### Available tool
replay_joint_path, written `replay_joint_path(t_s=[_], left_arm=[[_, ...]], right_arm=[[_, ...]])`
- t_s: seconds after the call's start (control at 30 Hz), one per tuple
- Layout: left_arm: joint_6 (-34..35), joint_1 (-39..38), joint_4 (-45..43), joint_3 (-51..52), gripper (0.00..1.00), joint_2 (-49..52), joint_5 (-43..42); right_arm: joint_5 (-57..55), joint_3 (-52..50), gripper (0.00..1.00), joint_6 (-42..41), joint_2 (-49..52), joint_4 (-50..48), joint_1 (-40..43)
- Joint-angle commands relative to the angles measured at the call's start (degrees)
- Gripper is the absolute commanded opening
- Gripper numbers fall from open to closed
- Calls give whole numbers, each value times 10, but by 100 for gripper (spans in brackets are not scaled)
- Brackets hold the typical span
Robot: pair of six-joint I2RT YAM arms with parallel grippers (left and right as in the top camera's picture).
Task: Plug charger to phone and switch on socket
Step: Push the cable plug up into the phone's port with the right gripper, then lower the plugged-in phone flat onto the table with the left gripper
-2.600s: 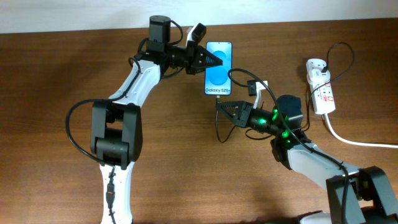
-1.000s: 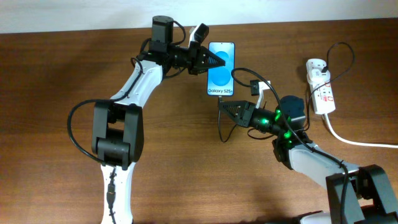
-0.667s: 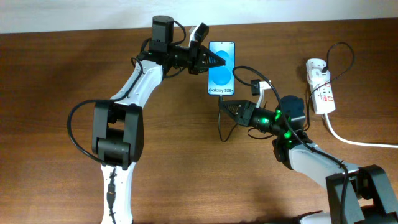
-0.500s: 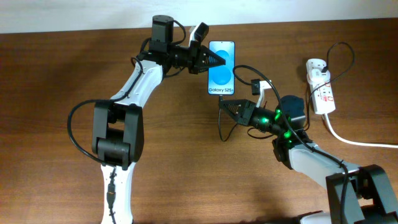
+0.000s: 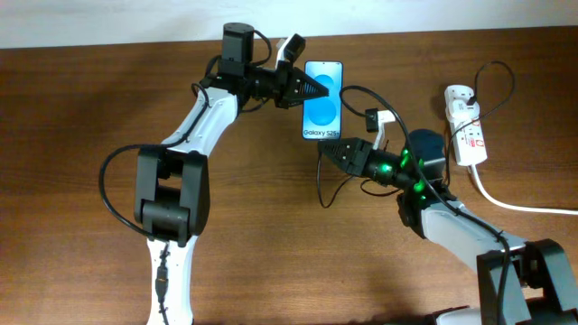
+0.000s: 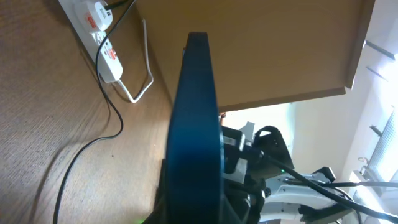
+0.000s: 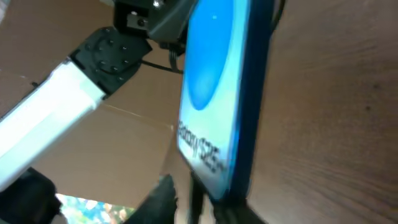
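Note:
My left gripper is going to set the phone free on the bare table (image 5: pixel 249 140) between its own white arm and the hanging charger cable.
The phone (image 5: pixel 323 99), blue screen up, is held above the table's far middle. My left gripper (image 5: pixel 312 88) is shut on its left edge. In the left wrist view the phone (image 6: pixel 194 124) shows edge-on between the jaws. My right gripper (image 5: pixel 327 150) is opening around the charger's connector end just below the phone's bottom edge. The thin black charger cable (image 5: pixel 320 185) hangs down from it. In the right wrist view the connector (image 7: pixel 198 196) stands right under the phone (image 7: pixel 214 93); whether it is inserted is not visible. The white socket (image 5: pixel 467 125) lies at the far right.
The socket's thick white cord (image 5: pixel 506 203) runs off to the right edge. A black cable loop (image 5: pixel 495 72) rises from the socket's top. In the left wrist view the socket (image 6: pixel 99 28) and a black cable (image 6: pixel 93 143) lie on the wooden table.
My right gripper has moved slightly toward the back with the connector, nearing the phone's bottom edge. The left gripper and phone have drifted slightly right.

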State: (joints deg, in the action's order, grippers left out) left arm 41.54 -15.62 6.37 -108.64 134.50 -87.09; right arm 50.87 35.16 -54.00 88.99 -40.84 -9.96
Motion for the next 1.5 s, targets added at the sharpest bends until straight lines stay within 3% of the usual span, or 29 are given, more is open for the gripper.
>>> replay_joint_path(t_s=[0.0, 0.07, 0.13, 0.33, 0.43, 0.57, 0.73, 0.83, 0.9, 1.0, 1.1, 1.17, 1.3, 1.47], left_arm=[[-40, 19, -3, 0, 0, -1, -30], [-65, 35, -3, 0, 0, -1, -27], [-109, 52, -1, 2, 0, -1, -25], [-133, 77, 1, 73, 0, 0, 54], [-211, 84, 88, 91, 0, 0, 155], [-220, 84, 143, 90, 0, 0, 237], [-358, 80, 475, -49, 0, 0, 519], [-394, 80, 568, -108, 0, 0, 579], [-399, 74, 578, -103, 0, 0, 619], [-381, 70, 565, -102, 0, 9, 627], [-370, 70, 565, -102, 0, 44, 625], [-370, 70, 563, -102, 0, 53, 625], [-371, 70, 563, -102, 0, 53, 626], [-370, 70, 563, -102, 10, 54, 655]], right_arm=[[-1, 13, 36, 28, -4, 23, 6], [-1, 13, 44, 43, -4, 44, 6], [-3, 13, 45, 58, -4, 73, 6], [-5, 13, 45, 72, -4, 95, 6], [-5, 13, 45, 75, -4, 103, 6], [-11, 13, 45, 92, -4, 120, 6], [-20, 13, 46, 103, -4, 130, 6], [-20, 13, 46, 103, -4, 133, 6], [-25, 13, 46, 103, -4, 148, 6], [-35, 13, 64, 103, -4, 193, 6], [-50, 13, 65, 103, -4, 197, 3], [-67, 13, 73, 103, -4, 197, -9], [-83, 13, 77, 103, -4, 196, -24], [-83, 13, 79, 103, -4, 197, -24]])
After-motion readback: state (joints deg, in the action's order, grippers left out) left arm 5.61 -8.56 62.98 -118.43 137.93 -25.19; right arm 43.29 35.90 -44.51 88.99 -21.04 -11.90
